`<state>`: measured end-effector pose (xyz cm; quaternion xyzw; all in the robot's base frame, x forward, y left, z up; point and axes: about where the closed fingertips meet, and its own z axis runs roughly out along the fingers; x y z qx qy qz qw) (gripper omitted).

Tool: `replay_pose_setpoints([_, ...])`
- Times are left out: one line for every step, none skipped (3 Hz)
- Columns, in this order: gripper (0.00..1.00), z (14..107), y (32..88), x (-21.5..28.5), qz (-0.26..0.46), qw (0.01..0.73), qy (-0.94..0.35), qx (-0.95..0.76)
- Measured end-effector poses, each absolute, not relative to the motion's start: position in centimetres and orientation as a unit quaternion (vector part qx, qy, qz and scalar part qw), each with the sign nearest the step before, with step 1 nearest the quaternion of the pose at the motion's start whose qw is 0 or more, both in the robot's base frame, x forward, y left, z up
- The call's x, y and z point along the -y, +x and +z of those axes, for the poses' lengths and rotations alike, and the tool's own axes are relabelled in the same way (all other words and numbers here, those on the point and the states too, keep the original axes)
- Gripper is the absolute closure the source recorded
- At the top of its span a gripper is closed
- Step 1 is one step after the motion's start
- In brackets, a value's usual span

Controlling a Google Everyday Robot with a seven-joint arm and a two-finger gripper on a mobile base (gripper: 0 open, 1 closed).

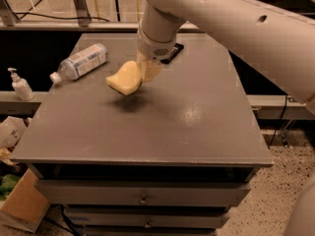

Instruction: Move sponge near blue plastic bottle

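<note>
Next, I release the sponge on the grey table top, snug (100, 68) against the labelled side of the blue plastic bottle.
The pale yellow sponge (125, 78) hangs tilted a little above the grey table top (197, 117), with its shadow under it. My gripper (146, 71) comes down from the big white arm and is shut on the sponge's right end. The blue plastic bottle (80, 62), clear with a bluish-white label and white cap, lies on its side at the table's far left edge, cap pointing left. The sponge is a short way to the right of the bottle and not touching it.
A small white pump dispenser (20, 85) stands on a ledge left of the table. A dark flat object (172, 52) lies on the table behind the gripper. Cardboard (22, 205) and bags sit on the floor at lower left. Drawers (142, 195) are below the table top.
</note>
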<state>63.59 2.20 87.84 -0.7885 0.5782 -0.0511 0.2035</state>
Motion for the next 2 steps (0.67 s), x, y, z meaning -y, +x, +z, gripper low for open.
replay_pose_setpoints([1.0, 87.7, 66.9, -3.5, -0.045, 0.216, -0.773, -0.595])
replay_pose_setpoints([1.0, 87.1, 69.6, -5.1, -0.037, 0.224, -0.76, -0.609])
